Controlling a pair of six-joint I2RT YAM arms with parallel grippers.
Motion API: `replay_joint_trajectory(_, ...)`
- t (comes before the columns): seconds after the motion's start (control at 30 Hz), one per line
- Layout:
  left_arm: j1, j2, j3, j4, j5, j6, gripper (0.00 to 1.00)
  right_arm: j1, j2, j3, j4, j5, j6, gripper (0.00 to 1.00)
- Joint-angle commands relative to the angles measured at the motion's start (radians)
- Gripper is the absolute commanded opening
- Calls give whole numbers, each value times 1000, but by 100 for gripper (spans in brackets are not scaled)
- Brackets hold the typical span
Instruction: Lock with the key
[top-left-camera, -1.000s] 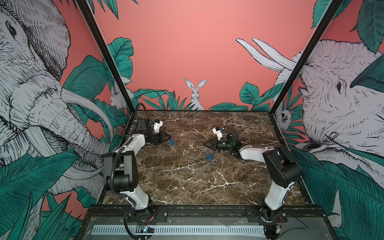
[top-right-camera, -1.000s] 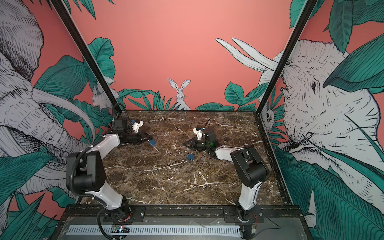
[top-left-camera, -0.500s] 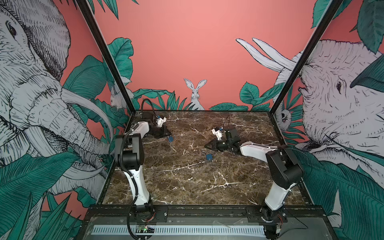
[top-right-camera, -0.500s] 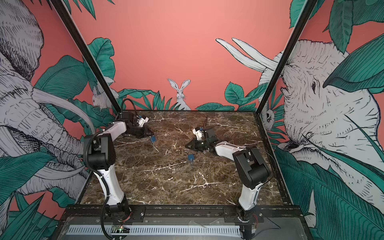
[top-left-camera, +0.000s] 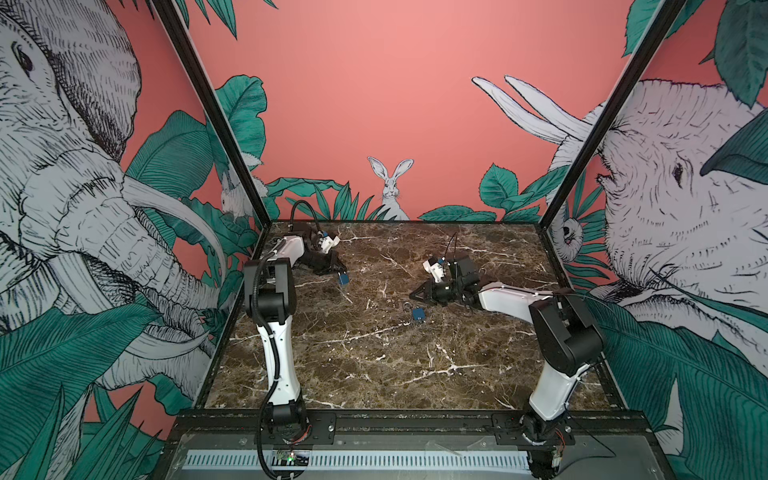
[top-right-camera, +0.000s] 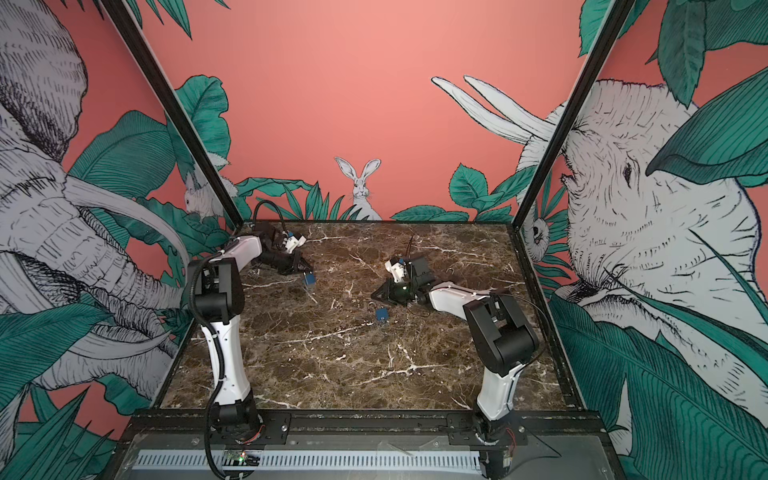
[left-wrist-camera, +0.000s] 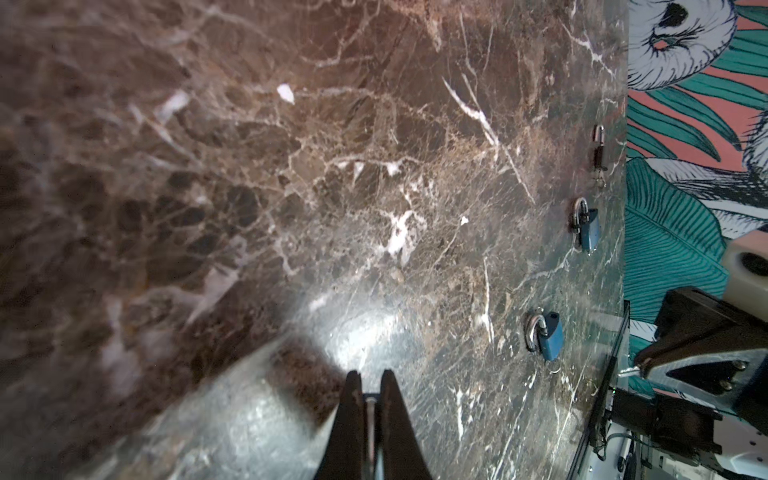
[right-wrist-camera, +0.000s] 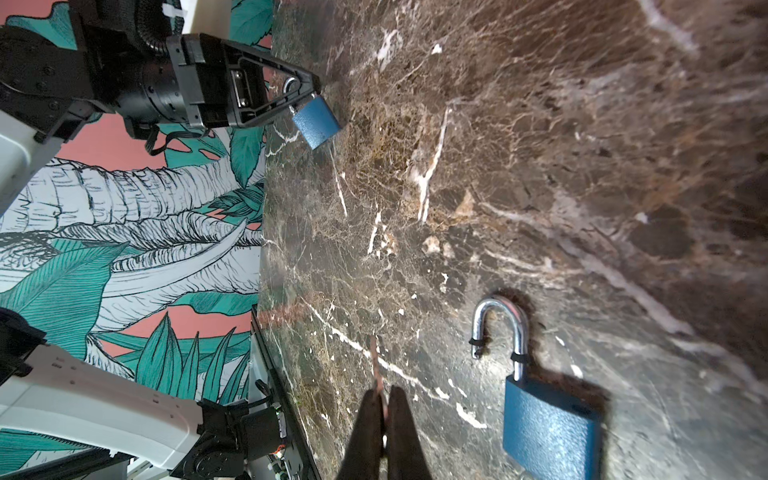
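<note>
The robot's left gripper will release the blue padlock on the bare marble (top-left-camera: 345, 282) (left-wrist-camera: 345, 425) below its fingertips, toward the back of the table.
My left gripper (top-left-camera: 337, 270) hangs low over the back left of the marble table (top-left-camera: 374, 374), shut on the steel shackle of a blue padlock (top-left-camera: 343, 278). The right wrist view shows that padlock (right-wrist-camera: 316, 120) dangling from the left gripper (right-wrist-camera: 305, 89). In the left wrist view only the shackle's edge (left-wrist-camera: 369, 411) shows between the fingers. My right gripper (right-wrist-camera: 384, 395) is shut on a key (right-wrist-camera: 376, 361) whose coppery blade sticks out past the fingertips. A second blue padlock (right-wrist-camera: 548, 424) with its shackle swung open lies on the table just beside the right gripper (top-left-camera: 413, 296).
In the left wrist view another blue padlock (left-wrist-camera: 588, 228) and a dark one (left-wrist-camera: 598, 153) lie farther along near the right wall. Black frame posts and patterned walls close in the table on three sides; a black rail (top-left-camera: 415, 419) runs along the front.
The left arm has stretched out toward the back and moved its gripper with the padlock a little back and to the right. The right gripper has stayed nearly in place with the key.
</note>
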Motion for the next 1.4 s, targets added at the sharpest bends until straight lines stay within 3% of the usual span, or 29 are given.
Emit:
replay_joint_trajectory(0.0,-4,3,40,-99,79,83,0,-3,12,-5,61,-29,5,0)
replay_joint_trajectory(0.47,-5,101,157,-233,54,137,1,-3,8,-25,130,-68,13,0)
replay_joint_trajectory(0.93,-5,148,221,-288,-24,135,28,-3,-7,-52,138,-75,7,0)
replay_joint_trajectory(1.37,-5,149,248,-222,-88,3,36,-3,-24,-47,102,-67,-16,0)
